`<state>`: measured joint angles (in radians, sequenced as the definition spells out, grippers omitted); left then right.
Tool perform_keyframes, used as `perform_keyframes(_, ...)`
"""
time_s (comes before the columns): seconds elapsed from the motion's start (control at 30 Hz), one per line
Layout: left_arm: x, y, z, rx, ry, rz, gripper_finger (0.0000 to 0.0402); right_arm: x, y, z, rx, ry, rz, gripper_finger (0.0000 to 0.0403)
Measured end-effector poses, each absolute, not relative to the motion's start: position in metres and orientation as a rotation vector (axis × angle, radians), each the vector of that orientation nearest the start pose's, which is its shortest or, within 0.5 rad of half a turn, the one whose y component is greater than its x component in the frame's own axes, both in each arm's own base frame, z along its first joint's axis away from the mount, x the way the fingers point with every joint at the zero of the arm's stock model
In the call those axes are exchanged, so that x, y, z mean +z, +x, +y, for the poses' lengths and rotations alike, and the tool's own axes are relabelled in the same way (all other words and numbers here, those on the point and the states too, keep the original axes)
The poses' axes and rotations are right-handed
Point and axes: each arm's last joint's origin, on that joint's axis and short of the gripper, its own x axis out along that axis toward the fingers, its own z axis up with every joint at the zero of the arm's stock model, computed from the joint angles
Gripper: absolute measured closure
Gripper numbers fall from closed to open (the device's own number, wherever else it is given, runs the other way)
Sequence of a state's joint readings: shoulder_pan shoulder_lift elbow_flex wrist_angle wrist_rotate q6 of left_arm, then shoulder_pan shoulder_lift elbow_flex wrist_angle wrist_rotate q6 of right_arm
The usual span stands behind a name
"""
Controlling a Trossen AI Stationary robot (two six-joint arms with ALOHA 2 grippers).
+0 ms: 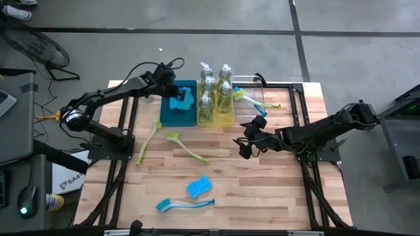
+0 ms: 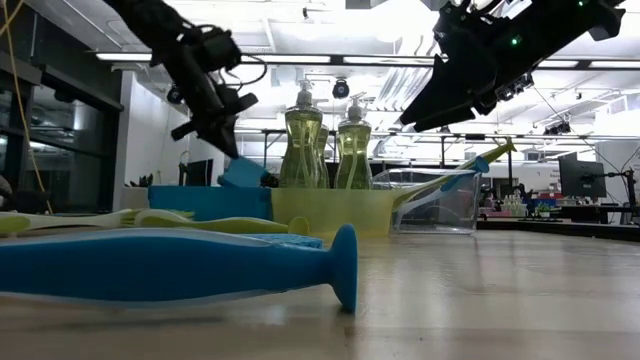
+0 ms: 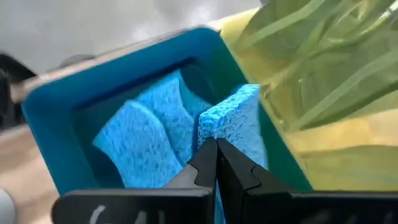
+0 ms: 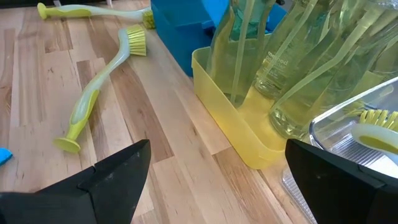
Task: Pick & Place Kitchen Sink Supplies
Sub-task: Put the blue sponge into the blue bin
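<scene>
My left gripper is going to let go of the bright-blue sponge, now held over the blue bin, beside the other sponges in the blue bin (image 1: 190, 101) (image 3: 217, 127), toward the yellow bin.
My left gripper (image 3: 216, 154) is shut on a bright-blue sponge (image 3: 231, 121) over the blue bin (image 1: 165, 113) at the table's far side. Another blue sponge (image 3: 146, 134) lies inside that bin. Several soap bottles (image 1: 215, 88) stand in the yellow bin (image 1: 226, 120) beside it. Two yellow-green brushes (image 1: 149, 139) (image 1: 187, 147) lie flat on the table's left half. A blue sponge (image 1: 199, 187) and a blue brush (image 1: 185, 204) lie near the front edge. My right gripper (image 1: 249, 137) hangs open right of centre, nothing between its fingers. My left gripper pinches the sponge between its two shut fingers, which squeeze it thin at the near edge (image 3: 216, 186). The fingers slant down from the table's left. The sponge's free end (image 3: 233, 109) stands out past the fingertips, at the blue bin's mouth against the wall nearest the yellow bin.
A clear bin (image 1: 257, 98) right of the yellow bin holds a yellow-green brush (image 1: 252, 98) and a blue one (image 1: 259, 122). Bare wood lies between my right gripper (image 4: 217, 171) and the brushes on the left.
</scene>
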<state>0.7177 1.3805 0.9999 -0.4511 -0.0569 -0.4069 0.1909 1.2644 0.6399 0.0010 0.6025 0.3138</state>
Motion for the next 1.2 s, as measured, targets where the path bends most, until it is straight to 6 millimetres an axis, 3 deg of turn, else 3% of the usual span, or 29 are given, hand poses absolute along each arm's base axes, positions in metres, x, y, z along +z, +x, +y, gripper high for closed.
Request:
perform_keyframes(0.17,0.247,0.208,0.194,0.891,-0.707,0.61,0.0401,0.207,0.247,0.031,-0.483,0.063,0.504,0.0038)
perform_keyframes(0.57,0.223,0.224,0.207,0.878,-0.758,0.621,0.0401,0.207,0.247,0.031,-0.49,0.085,0.499,0.0038)
perform_keyframes(0.9,0.22,0.226,0.21,0.902,-0.763,0.605,0.04,0.206,0.247,0.031,-0.491,0.079,0.513,0.0038)
perform_keyframes(1.03,0.22,0.227,0.209,0.888,-0.768,0.607,0.0374,0.206,0.247,0.031,-0.491,0.079,0.514,0.0038)
perform_keyframes(1.2,0.22,0.227,0.209,0.887,-0.768,0.607,0.0303,0.206,0.247,0.031,-0.485,0.084,0.515,0.0038)
